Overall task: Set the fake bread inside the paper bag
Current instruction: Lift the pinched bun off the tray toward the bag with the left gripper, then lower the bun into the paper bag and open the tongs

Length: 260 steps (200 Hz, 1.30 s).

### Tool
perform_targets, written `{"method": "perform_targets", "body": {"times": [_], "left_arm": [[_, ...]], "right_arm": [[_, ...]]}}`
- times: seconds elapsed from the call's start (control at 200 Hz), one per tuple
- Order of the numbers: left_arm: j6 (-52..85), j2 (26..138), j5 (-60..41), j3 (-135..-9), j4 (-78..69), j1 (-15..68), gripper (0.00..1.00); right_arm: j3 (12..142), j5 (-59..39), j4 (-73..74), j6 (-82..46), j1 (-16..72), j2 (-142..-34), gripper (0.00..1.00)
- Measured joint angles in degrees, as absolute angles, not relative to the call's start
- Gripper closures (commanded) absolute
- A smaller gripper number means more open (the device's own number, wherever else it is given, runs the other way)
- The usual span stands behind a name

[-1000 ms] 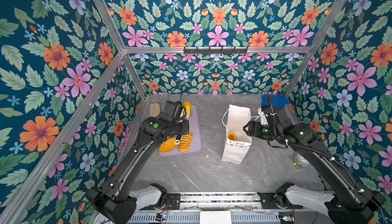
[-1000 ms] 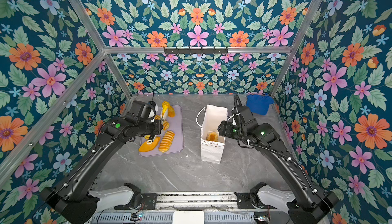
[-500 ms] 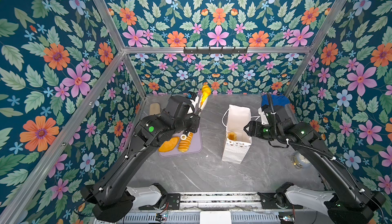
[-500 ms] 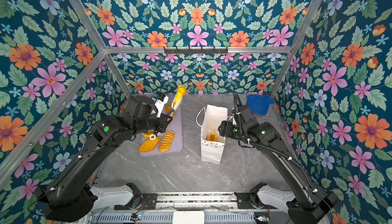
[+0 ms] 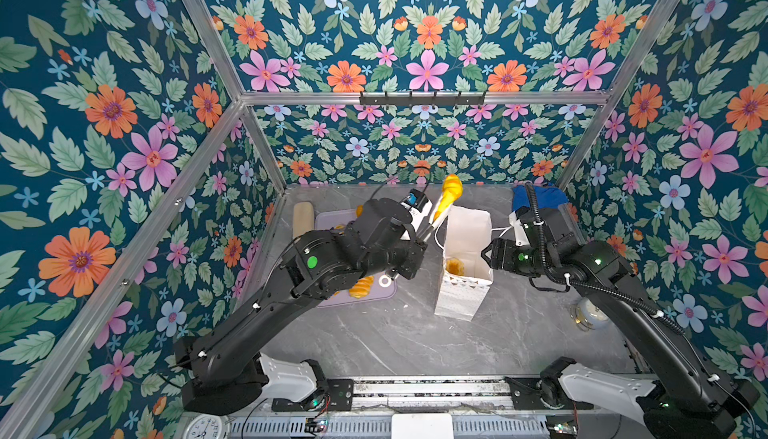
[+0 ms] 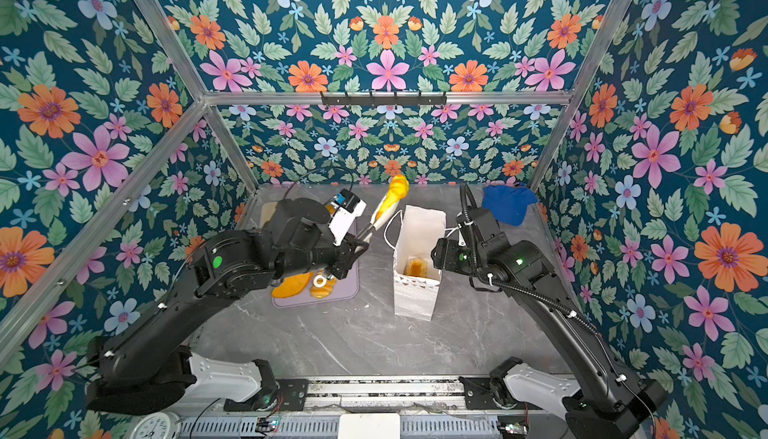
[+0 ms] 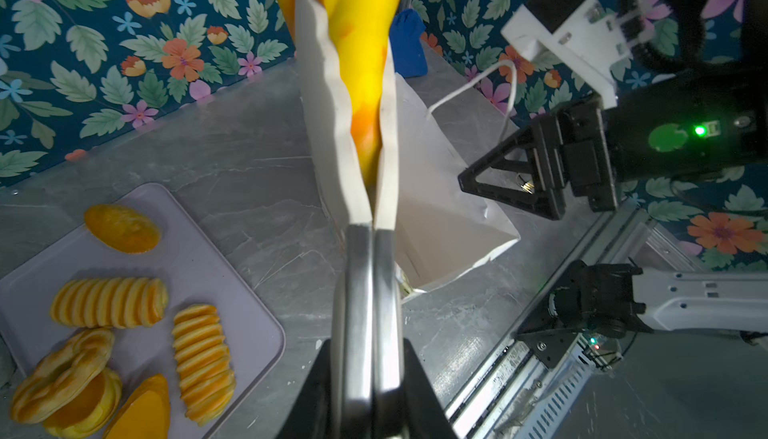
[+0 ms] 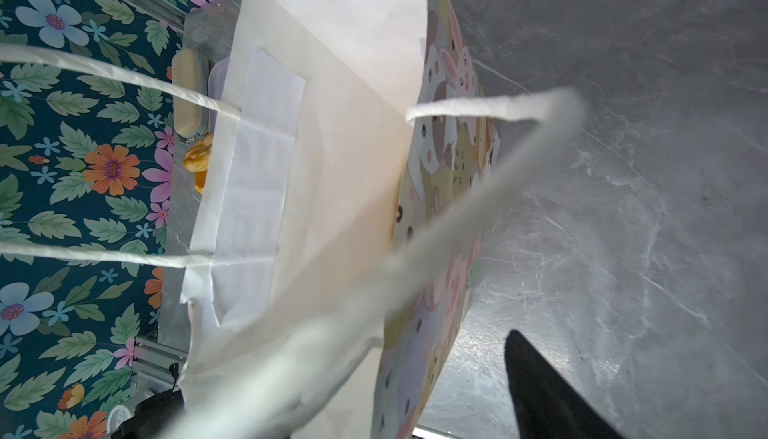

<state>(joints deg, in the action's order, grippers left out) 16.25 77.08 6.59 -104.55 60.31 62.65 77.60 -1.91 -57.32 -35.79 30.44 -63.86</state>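
My left gripper is going to let go of the yellow fake bread with the tongs, against the orange pastry inside the paper bag (image 5: pixel 473 259).
My left gripper (image 5: pixel 415 235) (image 7: pixel 365 374) is shut on metal tongs (image 7: pixel 361 291) with white tips. The tongs pinch a glossy yellow piece of fake bread (image 5: pixel 451 193) (image 6: pixel 397 191) (image 7: pixel 361 42), held in the air beside the far left corner of the paper bag (image 5: pixel 457 299) (image 6: pixel 415 299). The bag stands upright and open, with one orange pastry (image 5: pixel 454 266) on its bottom. My right gripper (image 5: pixel 487 255) (image 6: pixel 436 255) is open at the bag's right rim. One black finger (image 8: pixel 540 391) is outside the printed wall. More bread (image 7: pixel 110 303) lies on a lilac tray (image 7: pixel 199 250).
A pale beige bar (image 5: pixel 302 218) lies left of the tray by the wall. In the back right corner sits a blue cap (image 5: pixel 536 200) (image 6: pixel 509 204). A small glass jar (image 5: pixel 586 314) stands under the right arm. The bag's cord handles (image 8: pixel 478 108) hang loose.
The left arm lifted the tongs with the yellow bread off the tray and swung them right, up to the bag. The right gripper stayed at the bag's rim.
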Motion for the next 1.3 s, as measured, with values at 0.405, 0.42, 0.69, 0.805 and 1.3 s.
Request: {"method": "perform_targets", "body": {"times": [0.405, 0.42, 0.69, 0.805, 1.3], "left_arm": [[18.2, 82.8, 7.9, -105.2, 62.0, 68.7, 0.92], [18.2, 83.0, 8.0, -105.2, 62.1, 68.7, 0.91], [19.6, 85.8, 9.0, -103.0, 63.0, 68.7, 0.89], [19.6, 86.7, 8.8, -102.6, 62.7, 68.7, 0.85], [20.3, 88.3, 8.4, -102.0, 62.4, 68.6, 0.54]], "right_arm": [[76.5, -1.7, -59.2, -35.8, 30.4, -60.5, 0.34], [76.4, -1.7, -59.2, -35.8, 30.4, -60.3, 0.35], [74.4, -1.8, -60.1, -36.2, 30.4, -57.6, 0.36], [74.0, -1.8, -60.2, -36.4, 30.4, -56.9, 0.37], [73.4, -2.2, -60.2, -36.5, 30.4, -56.1, 0.36]]}}
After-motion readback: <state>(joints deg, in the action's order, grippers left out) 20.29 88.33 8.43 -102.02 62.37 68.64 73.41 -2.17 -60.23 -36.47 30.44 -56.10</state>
